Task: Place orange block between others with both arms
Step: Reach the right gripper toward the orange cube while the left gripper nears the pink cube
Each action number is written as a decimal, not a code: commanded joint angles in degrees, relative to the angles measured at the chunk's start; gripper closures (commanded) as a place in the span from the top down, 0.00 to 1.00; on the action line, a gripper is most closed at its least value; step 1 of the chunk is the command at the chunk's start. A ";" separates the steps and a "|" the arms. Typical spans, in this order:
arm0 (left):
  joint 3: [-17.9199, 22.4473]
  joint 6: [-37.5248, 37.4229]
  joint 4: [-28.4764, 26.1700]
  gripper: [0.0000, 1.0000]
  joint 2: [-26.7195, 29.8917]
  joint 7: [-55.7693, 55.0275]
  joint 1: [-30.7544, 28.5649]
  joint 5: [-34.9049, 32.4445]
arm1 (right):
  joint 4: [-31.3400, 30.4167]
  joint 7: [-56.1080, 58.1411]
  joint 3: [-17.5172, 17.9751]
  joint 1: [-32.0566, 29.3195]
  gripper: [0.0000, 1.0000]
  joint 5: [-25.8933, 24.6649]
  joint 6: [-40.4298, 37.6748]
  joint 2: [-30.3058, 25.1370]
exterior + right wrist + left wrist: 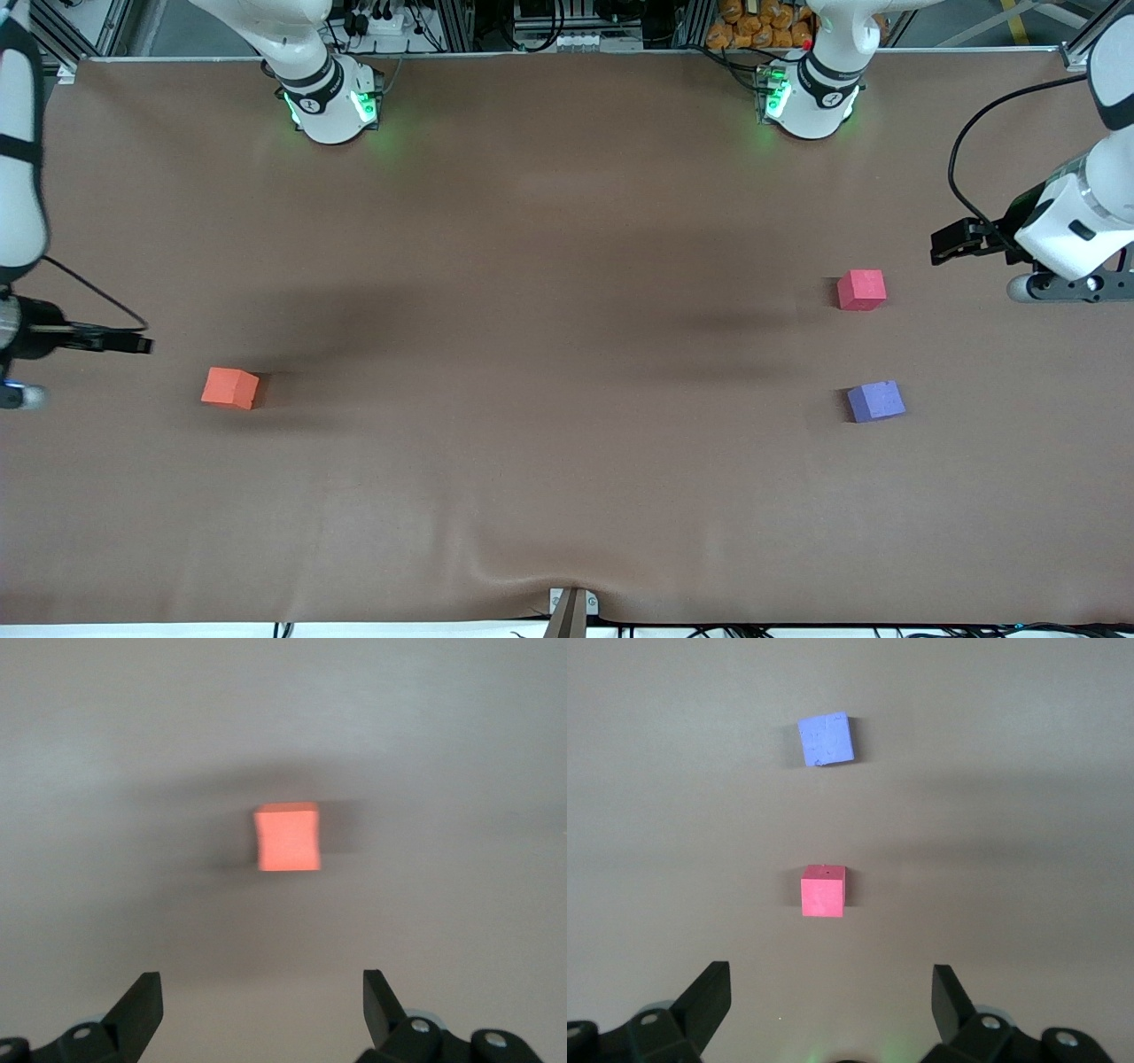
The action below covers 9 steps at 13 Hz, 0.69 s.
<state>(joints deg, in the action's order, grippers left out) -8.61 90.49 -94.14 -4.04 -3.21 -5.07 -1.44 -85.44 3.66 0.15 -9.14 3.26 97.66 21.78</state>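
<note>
Next, I bring my right gripper in and close it on the orange block's sides (227, 392) (288, 840) that face the left and right edges of the table.
The orange block (230, 388) lies on the brown table toward the right arm's end, also seen as the orange block (288, 837) in the right wrist view. My right gripper (133, 343) (262, 992) hangs open and empty above the table, off to the side of it. The others sit toward the left arm's end: a pinkish-red cube (861, 290) (823, 891) and a purple cube (876, 400) (827, 739) nearer the front camera, with a gap between them. My left gripper (955, 241) (831, 992) hovers open and empty beside the pinkish-red cube.
The brown table cover (549, 372) stretches wide between the orange block and the two cubes. Both arm bases (332, 102) (811, 97) stand along the table's back edge. A small clamp (571, 607) sits at the front edge.
</note>
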 commanded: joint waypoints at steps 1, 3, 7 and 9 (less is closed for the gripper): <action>-0.09 0.13 0.27 1.00 0.26 1.28 -0.29 -0.23 | 0.01 -1.38 0.11 2.37 1.00 0.70 -0.63 -0.86; -0.09 0.21 0.27 1.00 0.26 1.28 -0.38 -0.31 | -0.07 -0.59 0.02 2.11 1.00 0.70 -0.89 -0.77; -0.09 1.27 0.27 1.00 -0.09 0.40 0.06 -0.05 | -0.25 -1.11 0.02 3.60 1.00 0.44 1.74 0.63; -0.09 1.97 0.44 1.00 -1.48 0.13 0.24 2.65 | -0.34 -1.20 -0.06 5.36 1.00 0.00 1.66 1.16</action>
<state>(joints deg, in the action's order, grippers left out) -8.67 91.53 -94.15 -4.31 -3.21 -5.01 -0.82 -85.52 2.72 0.19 -5.38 3.29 98.78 22.39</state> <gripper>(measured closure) 0.000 0.000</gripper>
